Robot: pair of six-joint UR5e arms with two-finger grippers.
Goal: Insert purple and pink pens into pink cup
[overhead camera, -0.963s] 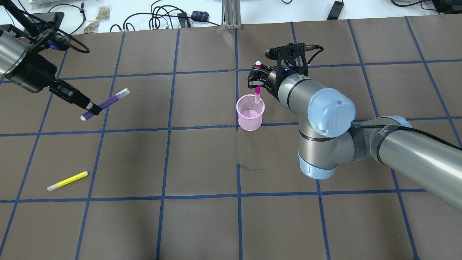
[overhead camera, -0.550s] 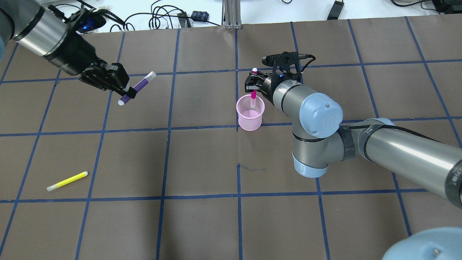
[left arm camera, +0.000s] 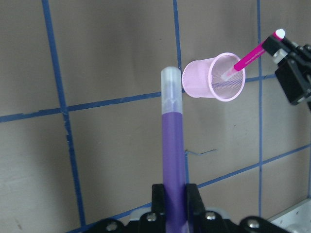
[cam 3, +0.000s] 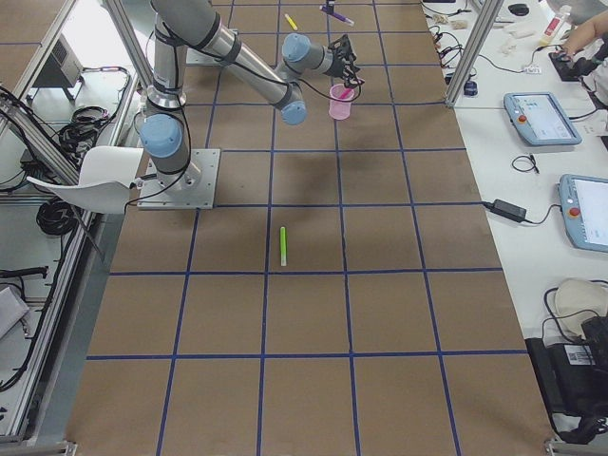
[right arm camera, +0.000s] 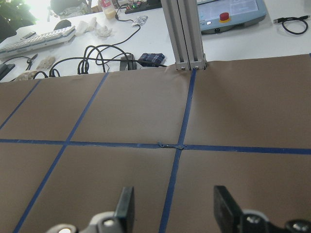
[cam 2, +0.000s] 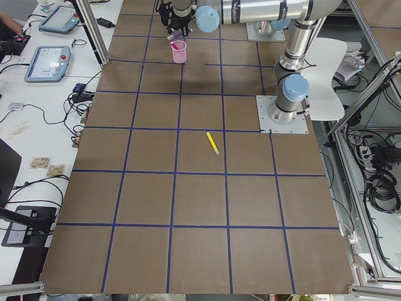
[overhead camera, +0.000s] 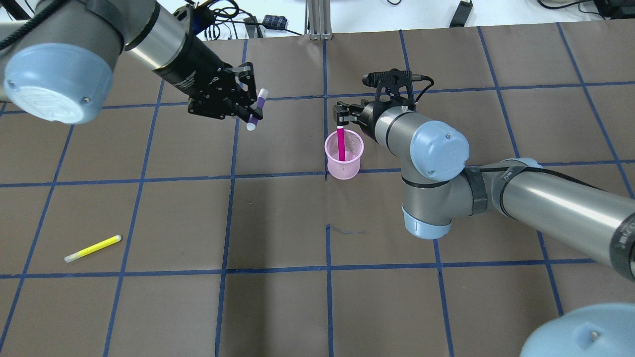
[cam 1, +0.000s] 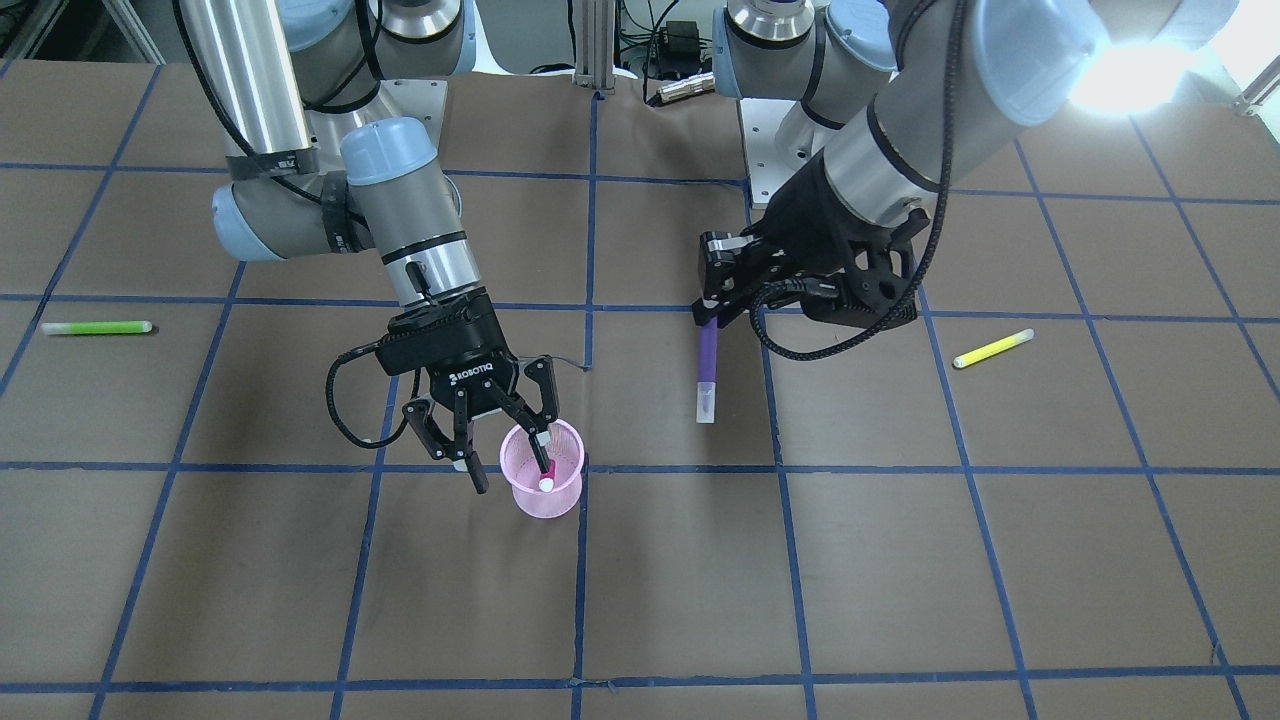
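The left gripper I use will drop the purple pen inside the pink mesh cup (cam 1: 543, 451) (left arm camera: 228, 80), next to the pink pen.
The pink mesh cup (overhead camera: 344, 163) stands upright near the table's middle; it also shows in the front view (cam 1: 530, 495) and the left wrist view (left arm camera: 206, 80). The pink pen (overhead camera: 341, 144) stands inside it, leaning on the rim. My right gripper (overhead camera: 342, 111) is open just above the cup, jaws spread wide in the right wrist view (right arm camera: 174, 208), with one finger (cam 1: 545, 432) close to the pen's top. My left gripper (overhead camera: 250, 113) is shut on the purple pen (overhead camera: 256, 106), held in the air to the cup's left, clear cap pointing at the cup in the left wrist view (left arm camera: 172, 141).
A yellow pen (overhead camera: 93, 249) lies on the table at the robot's near left. A green pen (cam 1: 95, 327) lies on the robot's right side. Cables and a metal post (overhead camera: 317, 20) sit along the far table edge.
My right gripper has opened and the pink pen has dropped down into the cup. My left arm has carried the purple pen rightward, closer to the cup.
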